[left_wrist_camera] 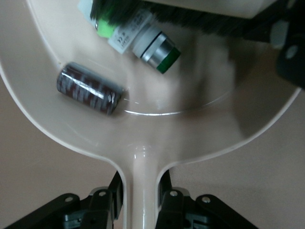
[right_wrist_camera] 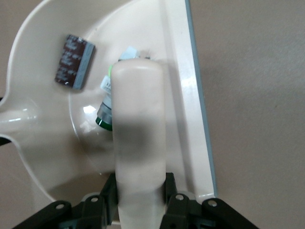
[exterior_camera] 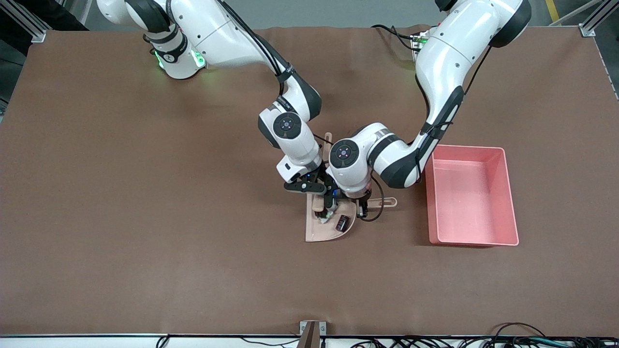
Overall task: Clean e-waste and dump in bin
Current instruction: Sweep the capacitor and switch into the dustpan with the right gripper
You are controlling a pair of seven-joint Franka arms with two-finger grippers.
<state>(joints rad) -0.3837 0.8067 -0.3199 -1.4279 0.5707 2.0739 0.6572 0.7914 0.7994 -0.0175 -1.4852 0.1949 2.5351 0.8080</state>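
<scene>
My right gripper will let go of the brush on the open brown mat, far across the dustpan [exterior_camera: 152,181] from the pink bin.
The e-waste lies in the beige dustpan [exterior_camera: 321,234] on the table: a dark cylinder [exterior_camera: 341,223] [left_wrist_camera: 90,89] [right_wrist_camera: 75,61] and a white-grey part [exterior_camera: 325,216] [left_wrist_camera: 143,40] [right_wrist_camera: 106,109] with a green end. My left gripper [exterior_camera: 361,205] [left_wrist_camera: 141,186] is shut on the dustpan's handle. My right gripper [exterior_camera: 319,195] [right_wrist_camera: 139,188] is shut on the beige brush handle [right_wrist_camera: 138,119], which hides part of the white-grey piece. The brush's dark bristles [left_wrist_camera: 200,16] stand in the pan beside that piece. The pink bin [exterior_camera: 510,203] sits toward the left arm's end of the table.
Both arms crowd together over the dustpan at the table's middle. The bin stands beside the dustpan, a short gap from the handle's end [exterior_camera: 390,202]. Brown mat covers the table around them.
</scene>
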